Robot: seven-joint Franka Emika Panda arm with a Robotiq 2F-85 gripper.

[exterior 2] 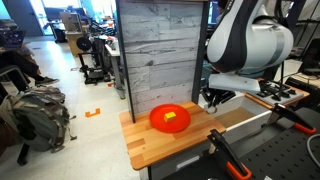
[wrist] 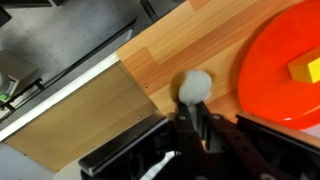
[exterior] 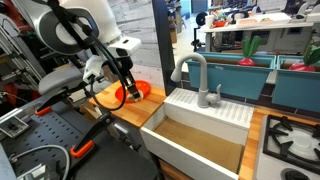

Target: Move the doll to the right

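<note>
The small mushroom, hanging above the wooden counter now, will be let go by my gripper on the wooden counter (exterior: 138, 102) (wrist: 190, 92) between the orange plate and the sink basin.
In the wrist view my gripper (wrist: 197, 112) is shut on a small mushroom with a pale grey round end (wrist: 194, 86). The pale end sticks out past the fingertips above the wooden counter (wrist: 170, 55); the rest of the mushroom is hidden between the fingers. The mushroom hangs beside the left edge of an orange plate (wrist: 280, 70). In an exterior view the gripper (exterior: 128, 90) hangs over the plate (exterior: 137, 93). In another exterior view the gripper (exterior 2: 212, 100) is just right of the plate (exterior 2: 170, 118); the mushroom is too small to make out there.
A yellow block (wrist: 306, 69) lies on the orange plate (exterior 2: 171, 117). A white sink basin (exterior: 200, 135) with a grey faucet (exterior: 196, 75) is set in the counter next to the plate. A stove top (exterior: 292, 140) lies beyond the sink. A grey wooden panel (exterior 2: 160, 45) stands behind the counter.
</note>
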